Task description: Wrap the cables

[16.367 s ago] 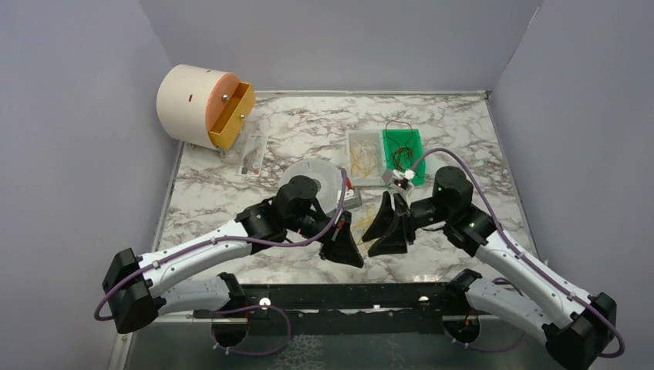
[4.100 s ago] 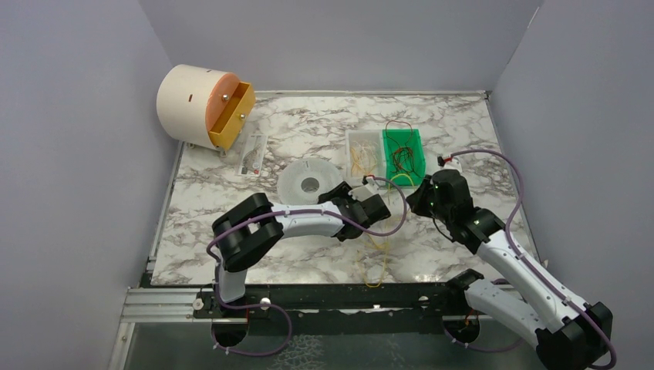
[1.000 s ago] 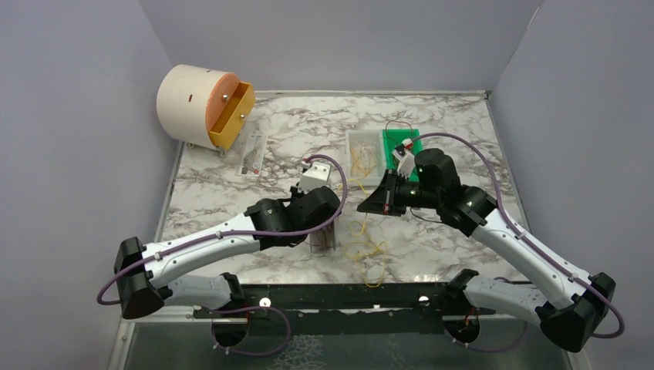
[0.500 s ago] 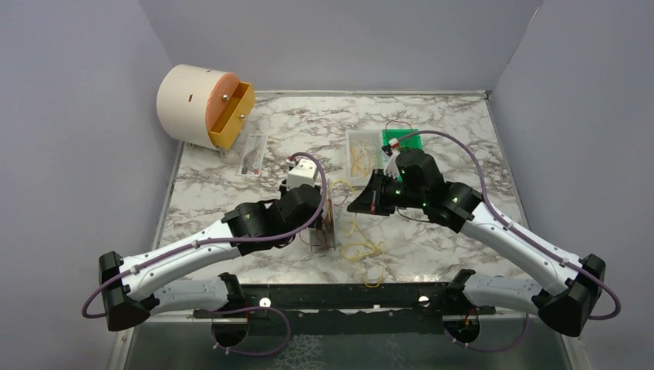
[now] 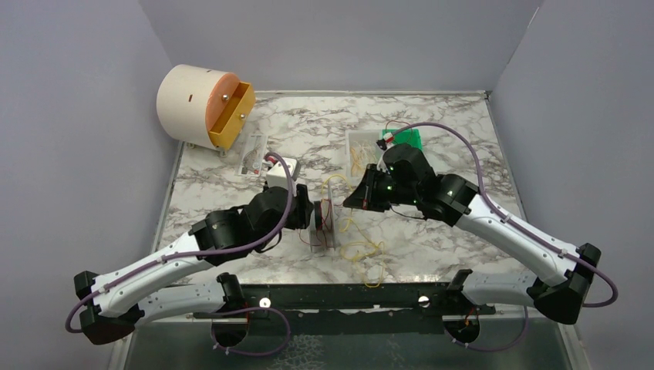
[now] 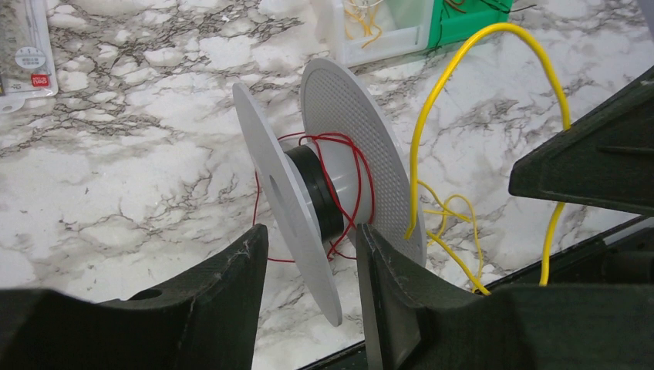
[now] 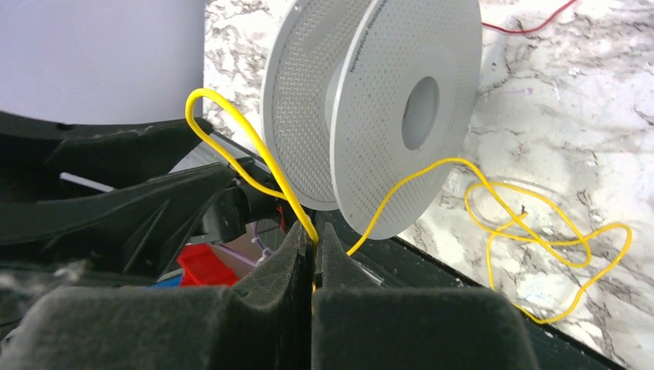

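Next, I pinch the yellow cable's loose end together with the spool's near disc (image 6: 311,258) in my left gripper before wrapping, because that end hangs outside my left gripper's fingers.
A white spool (image 6: 351,123) stands on its edge on the marble, with a thin red cable (image 6: 360,169) looped loosely round its grey hub, which has a black band. My left gripper (image 6: 308,235) is open. Its fingers are just short of the spool's near flange (image 6: 289,223). My right gripper (image 7: 315,231) is shut on a thin yellow cable (image 7: 231,142), which arcs up beside the spool (image 7: 385,100) and trails into loose loops (image 7: 540,231) on the table. From above, the spool (image 5: 318,223) sits between the left gripper (image 5: 308,223) and the right gripper (image 5: 348,203).
A clear tray (image 5: 362,154) of yellow wires and a green tray (image 5: 406,137) stand behind the right arm. A round white container with an open yellow drawer (image 5: 231,116) is at the back left, with a small packet (image 5: 253,154) near it. Yellow loops (image 5: 364,250) lie by the front edge.
My left gripper has opened off the spool's flange and its arm has drawn back to the left. My right gripper has carried the yellow cable leftwards, closer to the spool.
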You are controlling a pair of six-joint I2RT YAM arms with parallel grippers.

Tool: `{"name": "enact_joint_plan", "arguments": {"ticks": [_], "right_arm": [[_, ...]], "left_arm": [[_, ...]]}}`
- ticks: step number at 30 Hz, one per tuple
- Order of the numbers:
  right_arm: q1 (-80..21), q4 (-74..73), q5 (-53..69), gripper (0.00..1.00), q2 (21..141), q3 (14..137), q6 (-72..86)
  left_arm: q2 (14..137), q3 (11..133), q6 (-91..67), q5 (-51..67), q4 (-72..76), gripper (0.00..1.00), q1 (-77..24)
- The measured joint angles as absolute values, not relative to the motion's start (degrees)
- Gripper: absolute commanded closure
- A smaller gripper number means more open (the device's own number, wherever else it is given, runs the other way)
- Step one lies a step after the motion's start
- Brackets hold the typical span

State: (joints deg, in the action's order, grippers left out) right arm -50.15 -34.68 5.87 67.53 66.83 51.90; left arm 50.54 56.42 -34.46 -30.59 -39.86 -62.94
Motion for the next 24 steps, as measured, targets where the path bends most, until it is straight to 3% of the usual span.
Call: {"name": "enact_joint_plan", "arguments": {"ticks": [24], "right_arm": [[-57.3,-48.3,-2.9,0.99,78.3,77.5,59.0]], "left_arm": [[53.7,54.4,-32.1,-28.2,-36.9,0.43,-62.9]]}}
